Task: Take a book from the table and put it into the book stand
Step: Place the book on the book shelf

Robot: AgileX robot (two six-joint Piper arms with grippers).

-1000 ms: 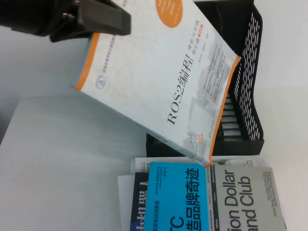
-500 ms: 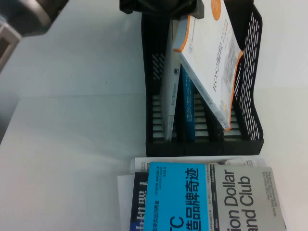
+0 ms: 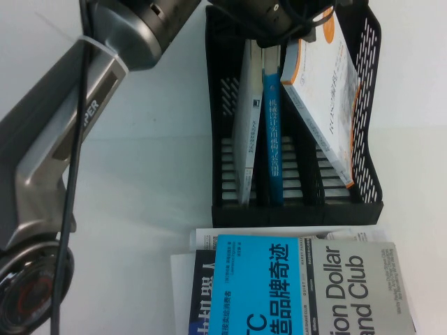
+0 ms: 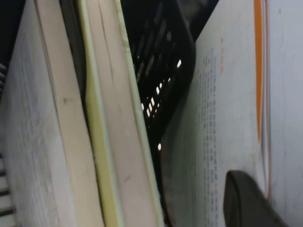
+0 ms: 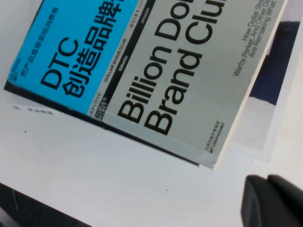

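Note:
Next, my left gripper lets go of the white ROS2 book so that it rests with its foot beside the black stand's inner divider (image 3: 332, 197).
The white ROS2 book (image 3: 327, 105) with orange edges leans tilted in the right compartment of the black book stand (image 3: 367, 125). My left gripper (image 3: 290, 24) is shut on the book's top end, above the stand's far end. In the left wrist view one dark finger (image 4: 246, 201) presses on the book's cover (image 4: 222, 113), next to a stand wall (image 4: 165, 71). My right gripper (image 5: 272, 203) is shut and empty just above the white table (image 5: 118, 184), beside a corner of the Dollar Club book (image 5: 180, 71). It is out of the high view.
A pale book (image 3: 244, 132) stands in the stand's left compartment and a blue-spined book (image 3: 274, 132) in the middle one. The cyan-and-grey Dollar Club book (image 3: 307, 286) lies on a pile in front of the stand. My left arm (image 3: 63, 139) crosses the table's left side.
The left gripper has carried the ROS2 book from above the table in front of the stand into the right compartment and lowered it. The left arm has swung into view.

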